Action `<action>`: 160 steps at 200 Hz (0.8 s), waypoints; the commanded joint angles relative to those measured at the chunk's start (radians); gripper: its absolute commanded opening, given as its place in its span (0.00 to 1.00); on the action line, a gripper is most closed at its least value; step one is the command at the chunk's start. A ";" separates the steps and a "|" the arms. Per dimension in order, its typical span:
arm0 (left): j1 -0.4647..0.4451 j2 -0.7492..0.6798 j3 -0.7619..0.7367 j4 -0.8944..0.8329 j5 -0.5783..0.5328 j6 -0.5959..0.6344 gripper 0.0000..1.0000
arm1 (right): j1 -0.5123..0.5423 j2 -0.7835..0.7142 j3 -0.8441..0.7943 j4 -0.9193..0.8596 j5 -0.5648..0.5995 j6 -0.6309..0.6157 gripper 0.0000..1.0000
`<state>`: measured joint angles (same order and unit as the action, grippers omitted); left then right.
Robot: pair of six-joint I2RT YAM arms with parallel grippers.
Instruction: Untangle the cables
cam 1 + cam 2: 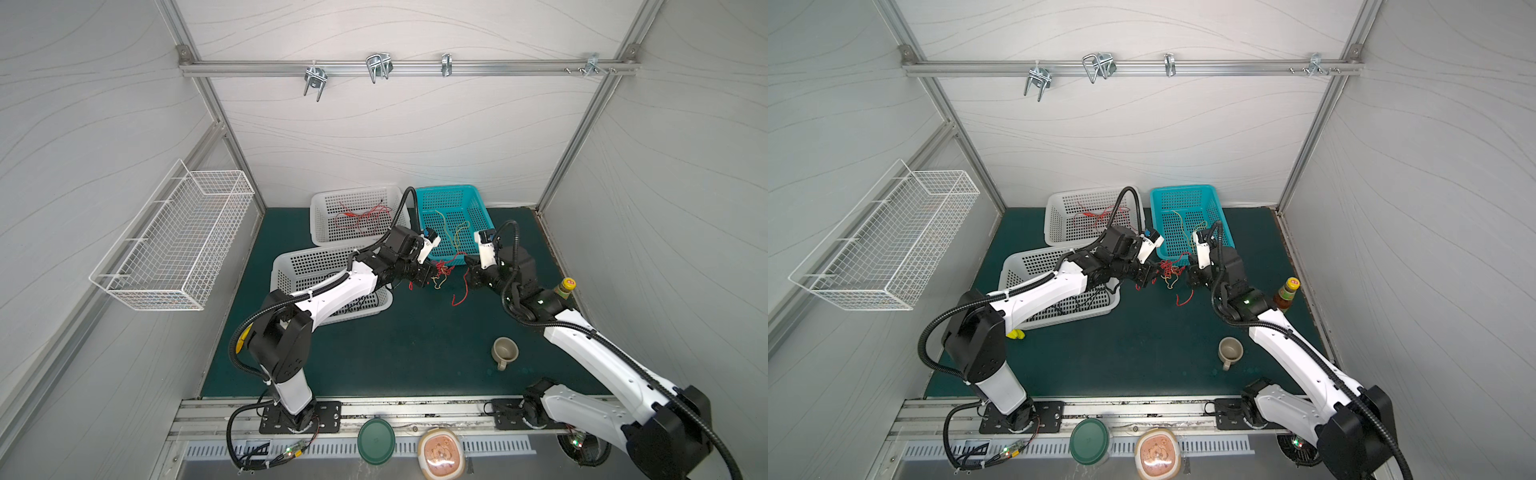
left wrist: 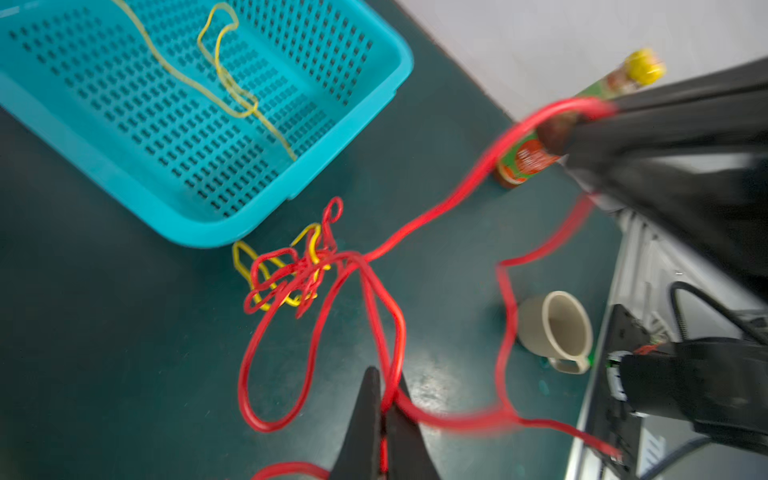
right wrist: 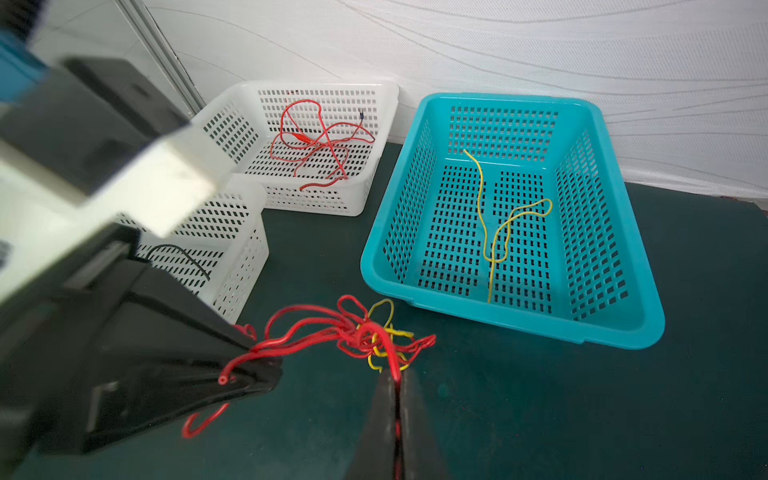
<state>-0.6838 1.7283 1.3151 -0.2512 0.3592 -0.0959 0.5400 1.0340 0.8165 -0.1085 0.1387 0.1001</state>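
Several red strands of the knot are pinched together in my left gripper, so it should open, let the bunched strands go and take a single strand [image 2: 397, 328] before it pulls.
A knot of red and yellow cables [image 1: 442, 272] [image 1: 1169, 270] lies on the green mat just in front of the turquoise basket [image 1: 446, 189]. My left gripper [image 2: 386, 386] [image 1: 432, 276] is shut on a red strand that runs out of the knot [image 2: 299, 274]. From the opposite side, my right gripper [image 3: 395, 374] [image 1: 467, 270] is shut on another red strand of the same knot [image 3: 374, 336]. A loose yellow cable [image 3: 494, 241] lies in the turquoise basket. Red cables [image 3: 320, 141] rest in the far white basket [image 1: 353, 192].
A nearer white basket [image 1: 276, 266] under the left arm holds a black cable [image 3: 183, 253]. A beige cup [image 1: 504, 351] and a sauce bottle [image 1: 565, 289] stand on the right. A wire basket [image 1: 174, 241] hangs on the left wall.
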 commanded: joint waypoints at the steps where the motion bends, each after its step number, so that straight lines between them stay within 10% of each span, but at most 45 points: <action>1: -0.009 0.041 0.043 -0.005 -0.056 -0.028 0.08 | 0.008 -0.053 -0.022 -0.060 0.054 -0.005 0.00; 160: -0.007 -0.033 0.025 -0.046 -0.058 0.016 0.80 | 0.007 -0.088 -0.066 -0.114 0.111 0.038 0.00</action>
<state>-0.6838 1.7634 1.3468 -0.3027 0.3004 -0.1028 0.5419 0.9565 0.7444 -0.2199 0.2356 0.1314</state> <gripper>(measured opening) 0.784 0.050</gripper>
